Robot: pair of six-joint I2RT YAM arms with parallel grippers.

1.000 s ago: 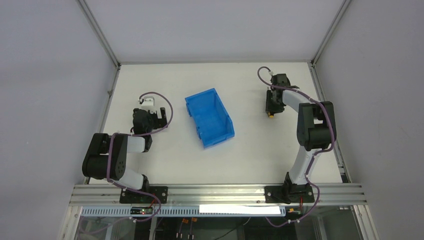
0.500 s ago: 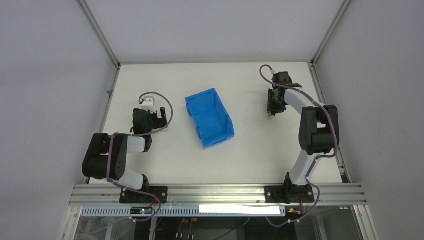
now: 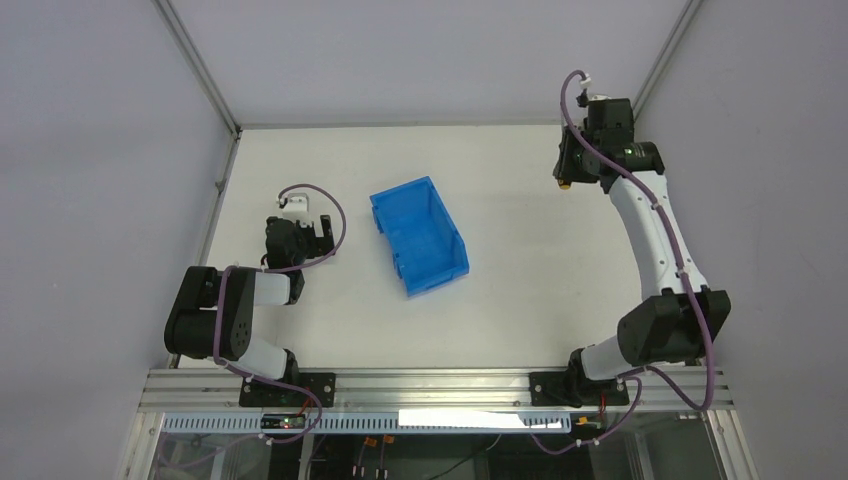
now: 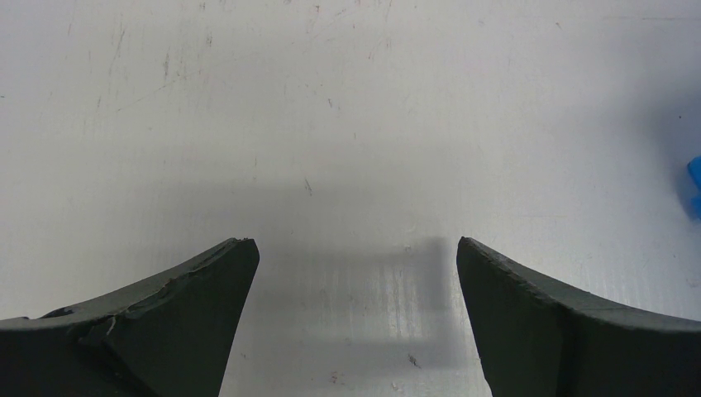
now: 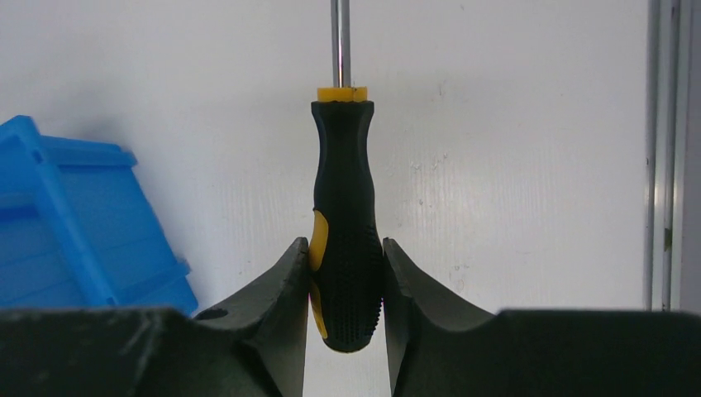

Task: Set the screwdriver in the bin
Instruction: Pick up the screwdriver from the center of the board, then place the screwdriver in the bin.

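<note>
Next, my right gripper lets go of the screwdriver lengthwise on the blue bin's bottom [image 3: 424,244], with its handle toward the near end of the bin.
The blue bin [image 3: 419,233] stands open-topped at the table's middle; a part of it shows at the left of the right wrist view [image 5: 74,223]. My right gripper [image 3: 566,178] is raised high at the far right, shut on the screwdriver [image 5: 345,240]. Its jaws pinch the black-and-yellow handle near its butt, and the thin shaft points away, out of the top of the wrist view. In the top view only the handle's orange end [image 3: 565,184] shows under the wrist. My left gripper [image 3: 318,236] is open and empty, low over bare table left of the bin.
The table's right rail [image 5: 670,149] runs along the right edge of the right wrist view. White enclosure walls and metal posts [image 3: 203,70] bound the table at the back and sides. A blue corner of the bin shows at the right edge of the left wrist view [image 4: 694,178].
My right arm has lifted from the table and swung back and right, carrying the screwdriver up with it. The left arm and the bin have not moved.
</note>
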